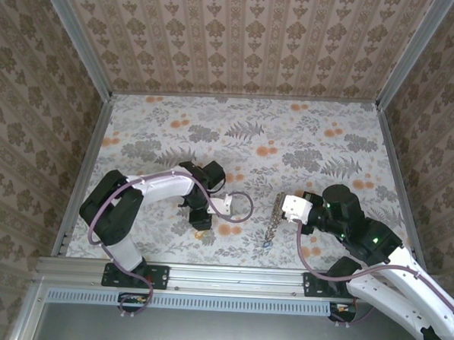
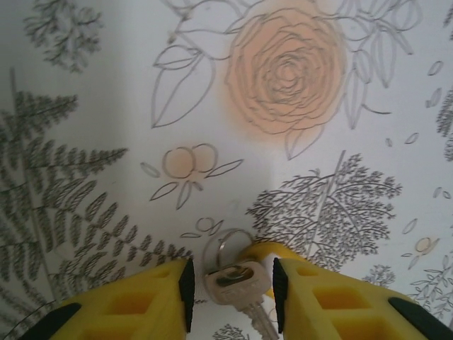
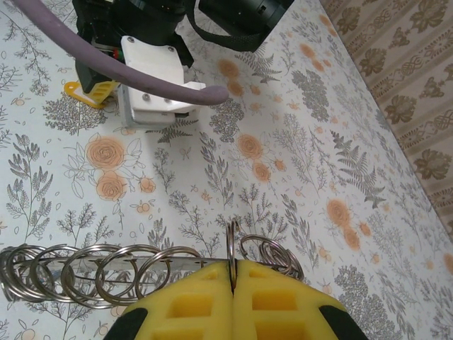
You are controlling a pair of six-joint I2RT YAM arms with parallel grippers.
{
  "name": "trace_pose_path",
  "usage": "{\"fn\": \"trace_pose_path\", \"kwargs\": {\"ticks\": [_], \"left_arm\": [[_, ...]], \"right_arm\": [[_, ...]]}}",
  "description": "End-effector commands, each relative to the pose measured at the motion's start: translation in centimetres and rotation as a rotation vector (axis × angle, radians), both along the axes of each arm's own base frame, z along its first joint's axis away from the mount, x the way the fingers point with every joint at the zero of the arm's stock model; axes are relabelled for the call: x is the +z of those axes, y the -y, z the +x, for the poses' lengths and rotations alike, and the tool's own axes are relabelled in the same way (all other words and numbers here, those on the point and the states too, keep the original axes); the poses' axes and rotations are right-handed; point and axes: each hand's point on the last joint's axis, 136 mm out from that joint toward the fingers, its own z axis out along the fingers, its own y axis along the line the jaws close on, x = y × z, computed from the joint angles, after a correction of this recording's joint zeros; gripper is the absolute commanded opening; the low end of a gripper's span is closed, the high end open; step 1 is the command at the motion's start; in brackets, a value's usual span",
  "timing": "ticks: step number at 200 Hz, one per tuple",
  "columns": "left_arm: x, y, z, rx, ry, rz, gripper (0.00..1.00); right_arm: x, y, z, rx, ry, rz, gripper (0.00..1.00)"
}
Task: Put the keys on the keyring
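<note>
The fingers of my left gripper are on both sides of the silver key's head, so they should move over to pinch the small split ring (image 2: 225, 244) before bringing it to the keyring.
A silver key (image 2: 237, 283) with a small split ring through its head lies flat on the flowered tablecloth, a curved yellow piece (image 2: 272, 249) at its right. My left gripper (image 2: 232, 287) stands open around it, with a gap between each black pad and the key. From above, that gripper (image 1: 200, 220) points down at the small key (image 1: 201, 234). My right gripper (image 3: 232, 273) is shut on one upright ring of the keyring (image 3: 106, 273), a row of silvery linked rings. In the top view the keyring (image 1: 272, 218) hangs from the right gripper (image 1: 281, 207), a blue key (image 1: 266, 245) at its low end.
The left arm's white wrist block (image 3: 152, 78) and purple cable (image 3: 106, 60) sit at the top of the right wrist view. Patterned walls (image 1: 242, 34) enclose the table on three sides. A metal rail (image 1: 221, 280) runs along the near edge.
</note>
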Motion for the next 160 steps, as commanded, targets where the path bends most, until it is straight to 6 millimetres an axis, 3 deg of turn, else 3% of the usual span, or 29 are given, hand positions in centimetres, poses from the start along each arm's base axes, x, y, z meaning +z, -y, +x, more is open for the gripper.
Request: {"fn": "trace_pose_path", "kwargs": {"ticks": [1,29,89,160], "left_arm": [[0.5,-0.5,0.7,0.037,0.036,0.005,0.39],[0.1,-0.7,1.4,0.099,0.047,0.011,0.42],[-0.7,-0.6,-0.8,0.129,-0.089,0.018,0.42],[-1.6,-1.6,-1.4,0.092,-0.106,0.090,0.32]], "right_arm": [[0.9,0.0,0.3,-0.001,0.040,0.015,0.00],[0.9,0.0,0.3,-0.001,0.042,0.016,0.00],[1.0,0.0,0.3,0.002,0.044,0.016,0.00],[1.1,-0.3,0.0,0.021,0.043,0.021,0.00]]}}
